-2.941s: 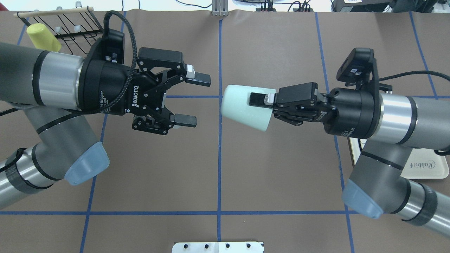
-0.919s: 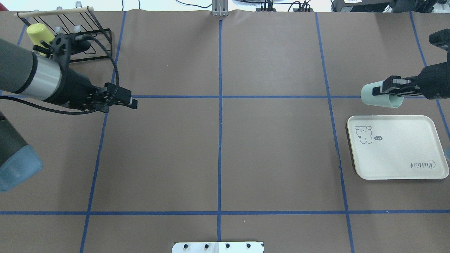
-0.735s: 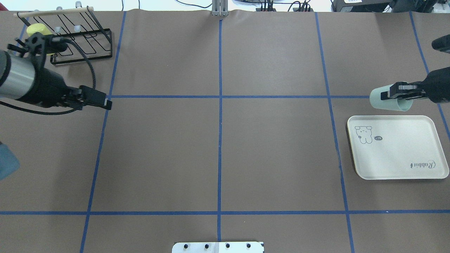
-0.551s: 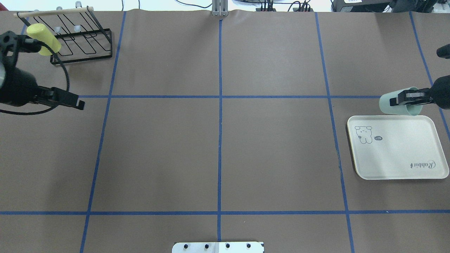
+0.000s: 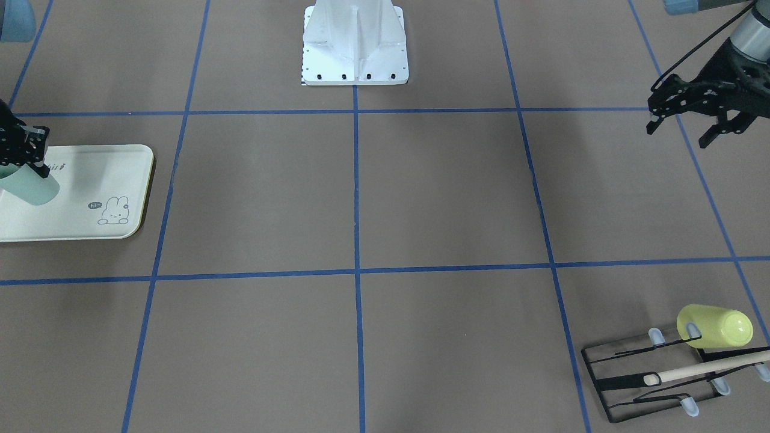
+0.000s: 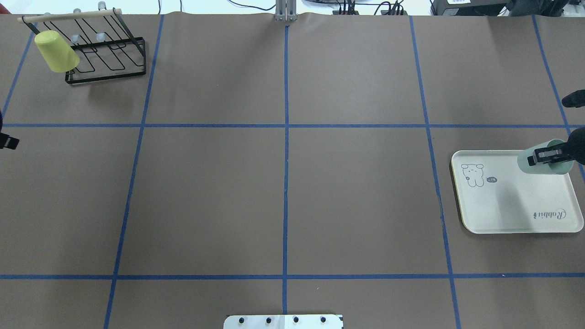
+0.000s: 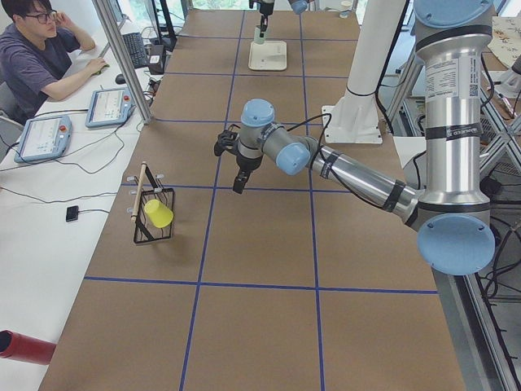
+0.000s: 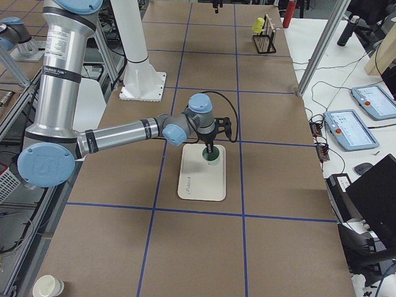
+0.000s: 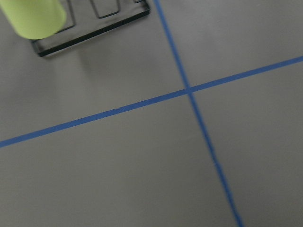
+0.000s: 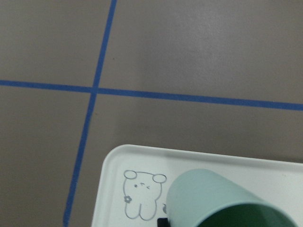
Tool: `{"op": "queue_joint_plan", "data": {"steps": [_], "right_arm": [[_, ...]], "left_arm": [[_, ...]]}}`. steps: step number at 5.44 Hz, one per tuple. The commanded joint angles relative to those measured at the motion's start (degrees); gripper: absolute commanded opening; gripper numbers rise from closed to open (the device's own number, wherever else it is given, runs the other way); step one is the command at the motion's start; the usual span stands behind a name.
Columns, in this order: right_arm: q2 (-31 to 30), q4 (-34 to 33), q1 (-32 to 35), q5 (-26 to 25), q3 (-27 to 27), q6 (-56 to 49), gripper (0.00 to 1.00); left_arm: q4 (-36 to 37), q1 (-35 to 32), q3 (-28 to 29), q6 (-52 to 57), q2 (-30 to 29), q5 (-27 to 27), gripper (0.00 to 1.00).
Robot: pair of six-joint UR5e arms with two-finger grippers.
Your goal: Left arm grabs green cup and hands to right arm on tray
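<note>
The robot's right gripper should release the pale mint-green cup on the cream tray [image 5: 70, 181] next to the bunny's small speech bubble.
My right gripper [image 6: 543, 158] is shut on the pale mint-green cup [image 6: 530, 163] and holds it tilted over the far right part of the cream tray [image 6: 502, 205]. I cannot tell whether the cup touches the tray. In the front-facing view the cup [image 5: 31, 187] hangs below the gripper [image 5: 24, 157] over the tray [image 5: 84, 174]. The right wrist view shows the cup [image 10: 208, 191] beside the tray's bunny drawing [image 10: 139, 198]. My left gripper [image 5: 680, 133] is open and empty at the table's left side, only its tip showing in the overhead view [image 6: 9, 142].
A yellow-green cup [image 6: 57, 52] hangs on the black wire rack [image 6: 107, 61] at the far left corner. The white robot base [image 5: 355, 45] stands at the near middle edge. An operator [image 7: 41, 57] sits at a side desk beyond the table.
The right gripper has carried the green cup from the table's middle to the right and over the tray. The left arm has drawn back left, almost out of the overhead view.
</note>
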Motion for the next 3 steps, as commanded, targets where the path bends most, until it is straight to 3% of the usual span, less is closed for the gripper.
{"op": "queue_joint_plan", "data": {"steps": [1, 3], "right_arm": [[1.4, -8.7, -2.3, 0.5, 0.0, -2.5, 0.0], [9.4, -21.4, -3.7, 0.5, 0.0, -2.5, 0.0]], "left_arm": [[12.2, -6.8, 0.2, 12.8, 0.4, -0.3, 1.0], [14.2, -13.1, 5.0, 27.2, 0.3, -0.4, 1.0]]}}
